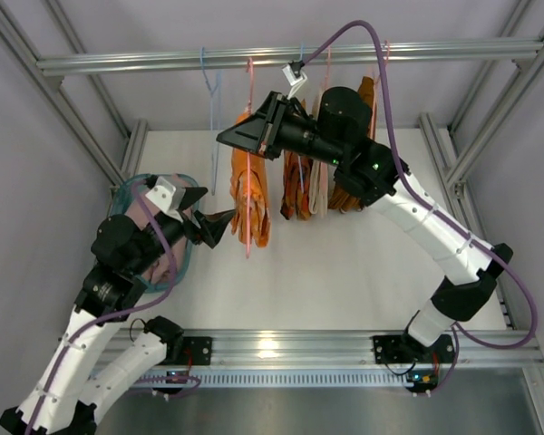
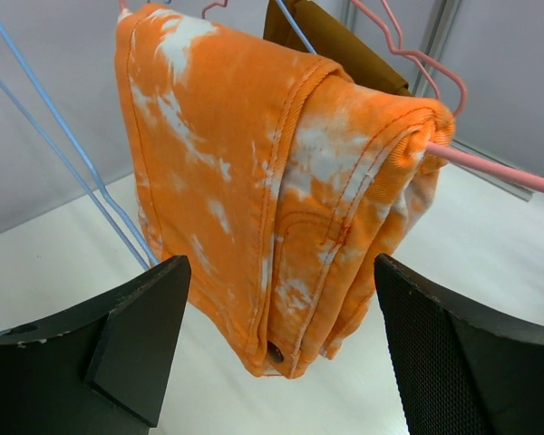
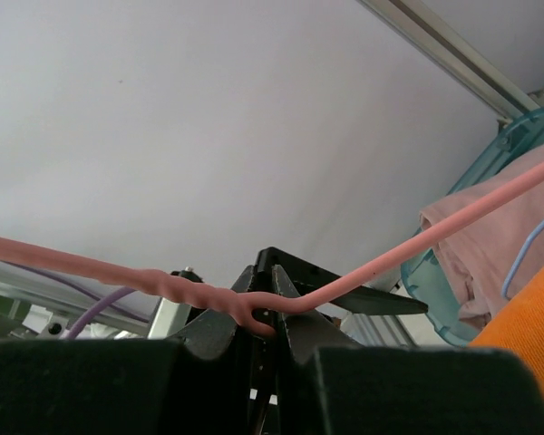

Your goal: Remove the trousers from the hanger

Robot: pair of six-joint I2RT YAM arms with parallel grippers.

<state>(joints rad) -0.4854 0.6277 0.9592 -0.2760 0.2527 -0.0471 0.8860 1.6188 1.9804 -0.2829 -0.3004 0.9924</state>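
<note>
Next, my left gripper grips the near end of the orange trousers (image 2: 290, 204), just under their fold over the pink hanger.
The orange trousers (image 1: 250, 204), blotched with white, hang folded over a pink hanger (image 1: 249, 72) on the rail. In the left wrist view the orange trousers (image 2: 281, 181) fill the middle and hang between the tips of my open left gripper (image 2: 281, 272), with no contact. In the top view my left gripper (image 1: 222, 205) sits just left of them. My right gripper (image 1: 254, 136) is shut on the pink hanger's twisted neck (image 3: 254, 313). The pale pink trousers (image 3: 490, 245) lie in a teal basket (image 3: 435, 290).
The teal basket (image 1: 131, 186) sits at the left, under my left arm. More garments hang to the right: a patterned orange one (image 1: 297, 181) and a dark brown one (image 2: 344, 45). An empty blue hanger (image 1: 213, 91) hangs left of the orange trousers. A metal rail (image 1: 163, 62) crosses the back.
</note>
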